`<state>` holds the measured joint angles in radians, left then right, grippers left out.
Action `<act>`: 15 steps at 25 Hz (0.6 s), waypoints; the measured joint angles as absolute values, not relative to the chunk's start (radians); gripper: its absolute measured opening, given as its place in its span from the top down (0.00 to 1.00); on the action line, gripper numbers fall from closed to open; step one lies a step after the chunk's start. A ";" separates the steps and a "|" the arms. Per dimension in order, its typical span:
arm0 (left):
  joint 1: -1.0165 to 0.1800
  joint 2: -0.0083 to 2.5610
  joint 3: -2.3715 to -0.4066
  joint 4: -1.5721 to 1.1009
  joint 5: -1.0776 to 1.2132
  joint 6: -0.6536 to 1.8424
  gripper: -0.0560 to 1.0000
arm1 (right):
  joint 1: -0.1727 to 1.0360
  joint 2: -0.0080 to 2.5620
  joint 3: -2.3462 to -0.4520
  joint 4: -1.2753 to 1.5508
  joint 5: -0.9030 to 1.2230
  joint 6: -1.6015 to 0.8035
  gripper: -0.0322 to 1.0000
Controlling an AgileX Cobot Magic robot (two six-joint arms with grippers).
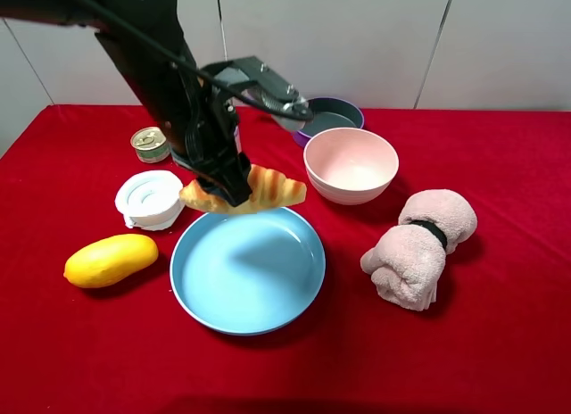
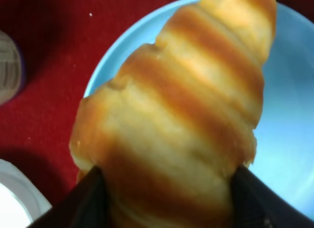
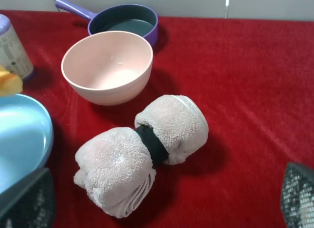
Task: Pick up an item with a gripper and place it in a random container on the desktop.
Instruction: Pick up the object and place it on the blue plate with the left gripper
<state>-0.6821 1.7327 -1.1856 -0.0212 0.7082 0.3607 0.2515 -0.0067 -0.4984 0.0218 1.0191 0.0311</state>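
Note:
Next, my left gripper lets go of the golden-brown croissant near the middle of the light-blue plate (image 1: 241, 265).
My left gripper (image 1: 234, 189) is shut on the golden-brown croissant (image 1: 272, 190) and holds it in the air over the far rim of the light-blue plate (image 1: 248, 271). In the left wrist view the croissant (image 2: 186, 115) fills the frame between the two dark fingers (image 2: 83, 203), with the plate (image 2: 289, 115) below it. My right gripper (image 3: 164, 208) is open and empty; only its fingertips (image 3: 29, 203) show, near the rolled towel. It is out of the exterior high view. The plate's edge (image 3: 19, 134) and the croissant's tip (image 3: 9, 83) show in the right wrist view.
A pink bowl (image 1: 351, 164) and a purple saucepan (image 1: 335, 115) stand behind the plate. A rolled beige towel (image 1: 419, 244) lies to the right. A yellow mango (image 1: 111, 260), a white round container (image 1: 150, 198) and a small can (image 1: 150, 144) are on the left.

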 joint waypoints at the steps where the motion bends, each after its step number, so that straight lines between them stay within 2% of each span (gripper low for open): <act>1: -0.685 1.733 -1.174 -0.021 0.695 0.361 0.47 | 0.251 -0.007 -0.498 0.022 1.019 0.031 0.30; 15: -0.712 1.733 -1.024 -0.020 0.532 0.361 0.47 | 0.251 -0.007 -0.498 0.022 1.019 0.031 0.30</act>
<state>-0.7123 1.7327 -1.0239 -0.0200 0.5322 0.3606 0.2515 -0.0067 -0.4984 0.0218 1.0191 0.0311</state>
